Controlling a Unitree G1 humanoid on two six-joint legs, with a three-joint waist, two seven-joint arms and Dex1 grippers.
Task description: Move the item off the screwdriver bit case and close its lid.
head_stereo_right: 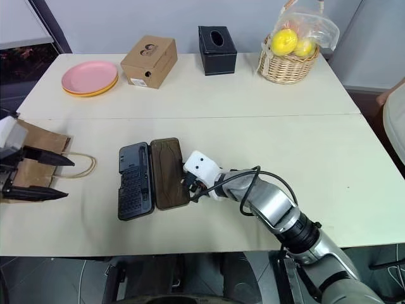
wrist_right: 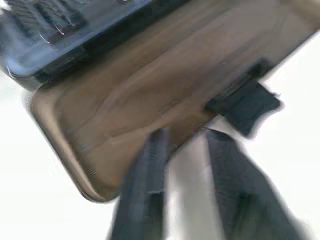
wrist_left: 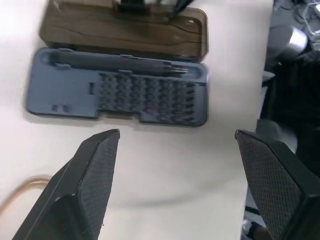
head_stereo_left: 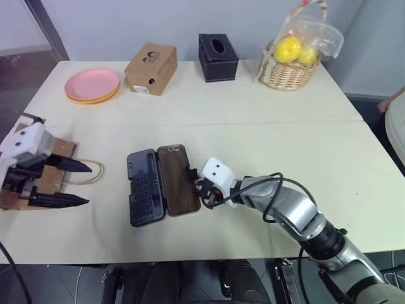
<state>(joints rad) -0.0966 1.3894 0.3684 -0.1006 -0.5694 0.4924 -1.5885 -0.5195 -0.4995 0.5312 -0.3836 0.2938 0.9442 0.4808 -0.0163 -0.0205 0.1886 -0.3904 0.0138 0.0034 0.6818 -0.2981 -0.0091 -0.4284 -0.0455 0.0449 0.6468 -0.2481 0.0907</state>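
Note:
The screwdriver bit case lies end-on to the table's near edge. So next my right gripper opens, pinches the lid's rim (head_stereo_left: 198, 197) and turns the case crosswise before it closes the lid.
The screwdriver bit case (head_stereo_left: 144, 187) lies open on the table's near middle, its dark base showing rows of bits (wrist_left: 145, 92). Its brown translucent lid (head_stereo_left: 178, 179) lies flat to the right of the base. My right gripper (head_stereo_left: 201, 190) is closing, fingertips at the lid's outer edge beside the black latch tab (wrist_right: 245, 105); I cannot tell whether they pinch the rim. The brown paper bag (head_stereo_left: 62, 149) lies at the table's left edge, apart from the case, its loop handle (head_stereo_left: 96, 171) toward the case. My left gripper (head_stereo_left: 87, 183) hangs open over the bag, holding nothing.
Along the table's far side stand a pink plate (head_stereo_left: 92, 84), a cardboard box with two holes (head_stereo_left: 150, 68), a black tissue box (head_stereo_left: 218, 57) and a wicker basket of yellow fruit (head_stereo_left: 289, 63). A person's arm (head_stereo_left: 395, 120) shows at the right edge.

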